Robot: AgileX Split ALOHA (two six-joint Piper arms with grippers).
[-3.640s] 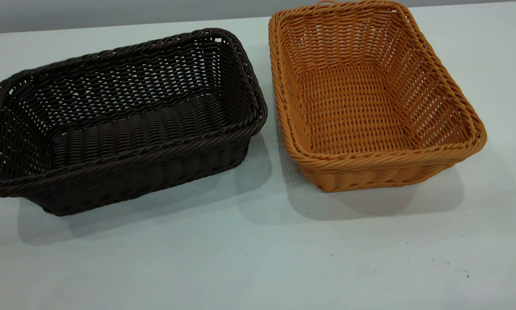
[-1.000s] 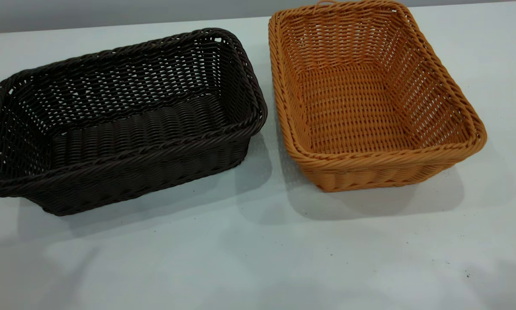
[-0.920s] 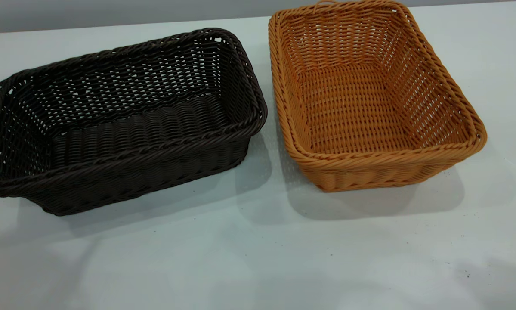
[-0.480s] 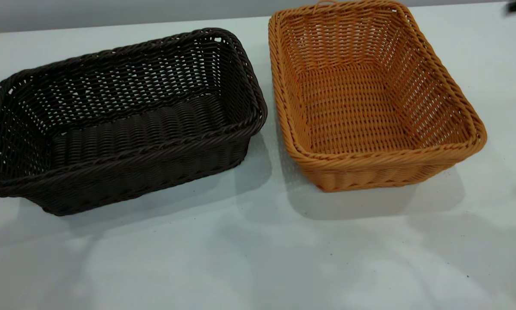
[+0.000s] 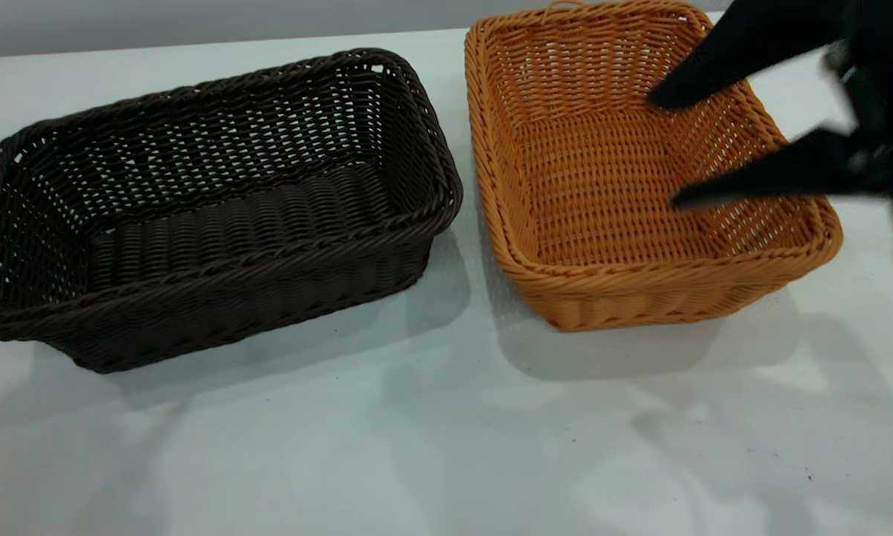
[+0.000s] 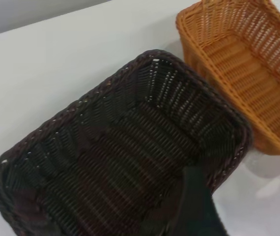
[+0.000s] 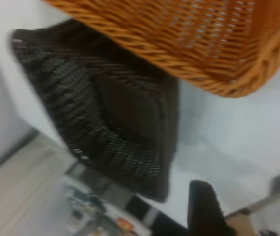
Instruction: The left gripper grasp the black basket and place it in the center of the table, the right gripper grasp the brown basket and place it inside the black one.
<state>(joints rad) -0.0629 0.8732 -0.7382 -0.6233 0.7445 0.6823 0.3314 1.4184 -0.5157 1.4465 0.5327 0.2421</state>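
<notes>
My right gripper should next move over to the middle of the near rim (image 5: 677, 275) of the brown basket, and then it should close there.
The black basket (image 5: 208, 208) stands on the table (image 5: 446, 447) at the left. The brown basket (image 5: 610, 171) stands beside it at the right, apart from it. My right gripper (image 5: 666, 149) reaches in from the right, open and empty, with both fingers spread above the brown basket's right side. My left gripper is out of the exterior view. In the left wrist view a dark part of the left gripper (image 6: 195, 196) shows over the near rim of the black basket (image 6: 110, 157), with the brown basket (image 6: 248, 64) beyond. The right wrist view shows the brown basket (image 7: 179, 39) and the black basket (image 7: 105, 118).
The table's back edge (image 5: 193, 46) runs behind both baskets, with a grey wall beyond. A narrow gap (image 5: 465, 186) separates the baskets. Arm shadows (image 5: 714, 447) lie on the white front part of the table.
My right gripper has come in from the upper right and now hangs over the brown basket. Both baskets stay where they were. Shadows on the table's front have shifted.
</notes>
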